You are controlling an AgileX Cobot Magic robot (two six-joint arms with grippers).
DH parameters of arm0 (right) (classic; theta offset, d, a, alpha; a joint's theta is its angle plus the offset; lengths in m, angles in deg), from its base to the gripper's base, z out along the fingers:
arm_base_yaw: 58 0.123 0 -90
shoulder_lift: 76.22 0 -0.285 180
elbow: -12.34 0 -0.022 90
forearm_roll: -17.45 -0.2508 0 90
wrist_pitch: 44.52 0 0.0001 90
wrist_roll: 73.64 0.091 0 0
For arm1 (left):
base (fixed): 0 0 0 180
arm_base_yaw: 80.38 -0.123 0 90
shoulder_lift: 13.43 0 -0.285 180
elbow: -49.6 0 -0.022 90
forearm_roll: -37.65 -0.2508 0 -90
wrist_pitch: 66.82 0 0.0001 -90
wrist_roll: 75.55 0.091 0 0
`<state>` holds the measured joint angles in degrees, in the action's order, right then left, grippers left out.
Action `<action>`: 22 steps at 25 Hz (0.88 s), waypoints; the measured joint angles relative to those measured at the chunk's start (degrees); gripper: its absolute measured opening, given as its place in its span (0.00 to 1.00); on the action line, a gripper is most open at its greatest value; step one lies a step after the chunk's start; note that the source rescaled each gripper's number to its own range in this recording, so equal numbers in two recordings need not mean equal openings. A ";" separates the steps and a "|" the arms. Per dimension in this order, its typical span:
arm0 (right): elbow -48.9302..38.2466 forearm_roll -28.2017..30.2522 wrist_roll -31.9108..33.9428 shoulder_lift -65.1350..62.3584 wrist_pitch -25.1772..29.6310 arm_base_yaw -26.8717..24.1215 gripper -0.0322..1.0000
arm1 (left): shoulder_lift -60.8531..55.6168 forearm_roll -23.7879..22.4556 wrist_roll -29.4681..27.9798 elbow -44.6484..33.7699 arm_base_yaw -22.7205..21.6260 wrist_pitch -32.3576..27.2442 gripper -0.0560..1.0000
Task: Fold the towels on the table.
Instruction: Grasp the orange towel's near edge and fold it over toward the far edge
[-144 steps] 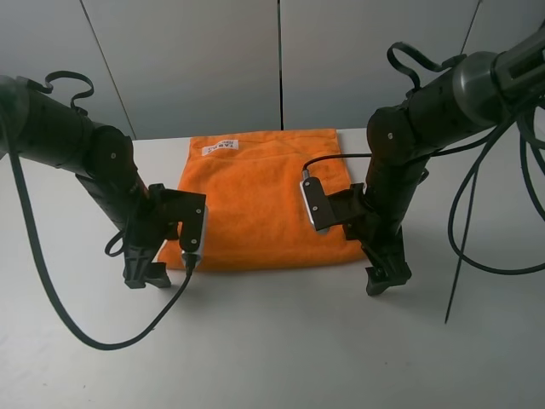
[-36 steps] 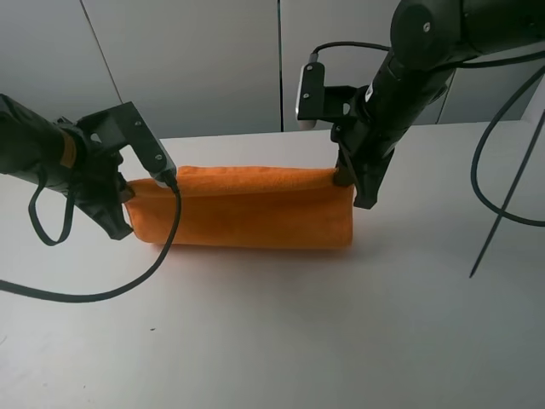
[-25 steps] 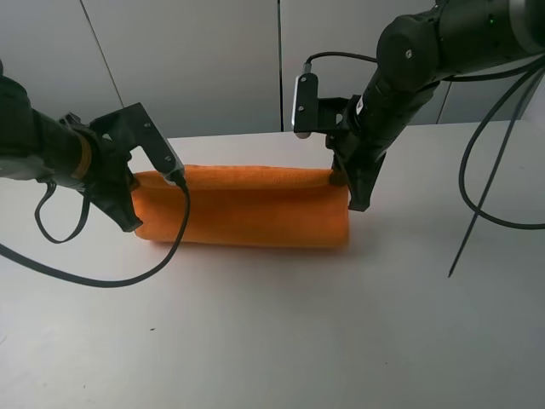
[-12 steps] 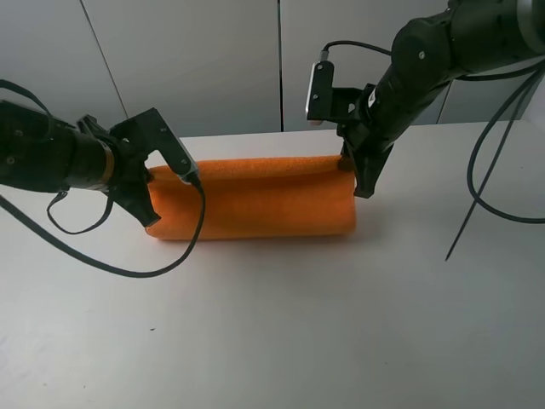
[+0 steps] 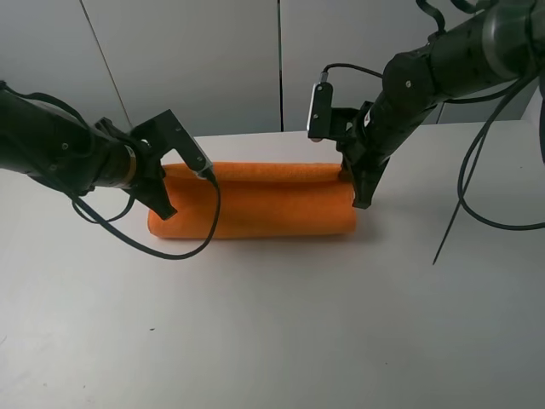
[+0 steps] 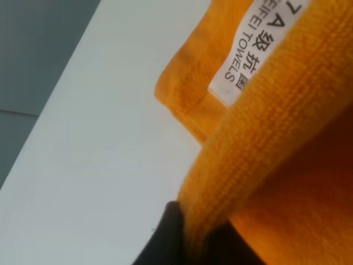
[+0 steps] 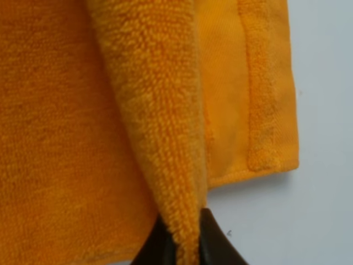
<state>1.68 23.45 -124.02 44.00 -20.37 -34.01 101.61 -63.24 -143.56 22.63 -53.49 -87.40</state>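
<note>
The robot's right gripper needs to release the top layer of the orange towel on the lower layer's corner (image 5: 352,169) (image 7: 253,185) that is closest to the wall panels.
The orange towel (image 5: 264,209) lies on the white table (image 5: 272,332) doubled over into a long band, with its top layer held up. My left gripper (image 5: 163,207) is shut on the towel's left end. My right gripper (image 5: 362,196) is shut on its right end. In the left wrist view the fingers (image 6: 165,237) pinch a fluffy edge (image 6: 265,138) above the lower layer with the white label (image 6: 259,44). In the right wrist view the gripper (image 7: 185,243) pinches a raised fold (image 7: 160,121) over the flat lower layer (image 7: 242,110).
Grey wall panels (image 5: 281,68) stand just behind the table's far edge. A black cable (image 5: 170,251) loops from the left arm onto the table in front of the towel. Another cable (image 5: 456,213) hangs down at the right.
The towel went from flat to doubled over: both grippers carried its near edge up and toward the far edge. In the last half second the held layer sank lower and the left gripper moved right.
</note>
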 joint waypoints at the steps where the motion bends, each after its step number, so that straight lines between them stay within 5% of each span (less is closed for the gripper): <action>1: 0.00 0.14 0.20 0.22 -0.58 -0.41 0.03 | 0.60 -0.01 -0.21 0.42 0.00 -0.38 0.05; 22: 0.00 0.93 0.18 2.61 -7.16 -2.28 0.03 | 9.71 -0.64 -3.21 7.59 0.00 -3.03 0.05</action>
<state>1.68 24.38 -123.83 46.62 -27.53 -36.29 111.32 -63.88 -146.77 30.22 -53.49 -90.44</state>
